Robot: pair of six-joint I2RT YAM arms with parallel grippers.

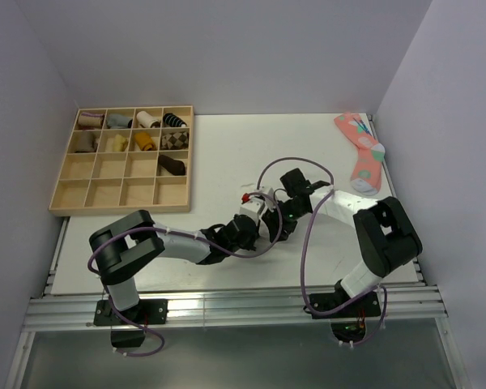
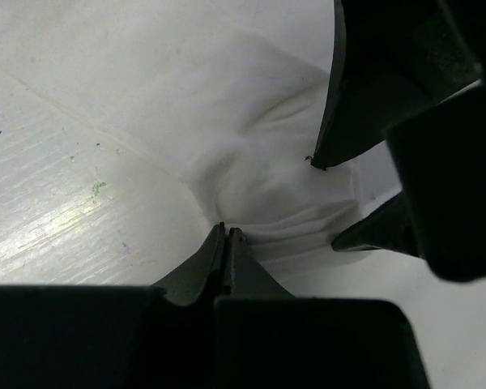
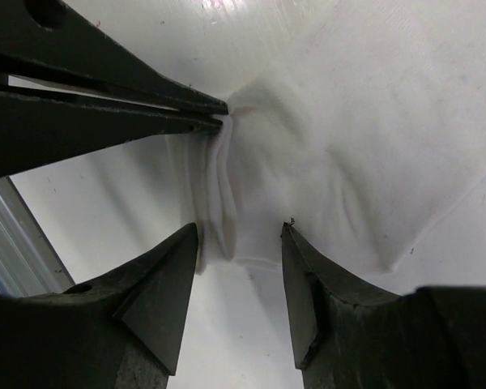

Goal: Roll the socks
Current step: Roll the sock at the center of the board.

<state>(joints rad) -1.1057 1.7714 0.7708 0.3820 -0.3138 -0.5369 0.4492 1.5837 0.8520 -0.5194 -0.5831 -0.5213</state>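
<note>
My right gripper needs to hold the fold while my left gripper takes the fold's end (image 2: 255,241) again, because the fold's outer layer spreads loose beside my left fingers' narrow pinch.
The white socks (image 2: 251,121) lie flat and creased on the white table. My left gripper (image 2: 227,232) is shut, its tips pinching a gathered fold at the socks' edge. In the right wrist view the socks (image 3: 348,138) spread away to the upper right. There my right gripper (image 3: 240,232) stands open and straddles the folded edge, just opposite the left fingers (image 3: 146,113). Both grippers meet at the table's middle in the top view, left gripper (image 1: 249,225) and right gripper (image 1: 269,227), with the arms hiding most of the socks.
A wooden compartment tray (image 1: 73,190) stands at the back left with several sock rolls (image 1: 150,120) in its far rows. A coral-pink dotted sock (image 1: 360,154) lies at the back right. A metal rail (image 1: 227,312) runs along the near edge.
</note>
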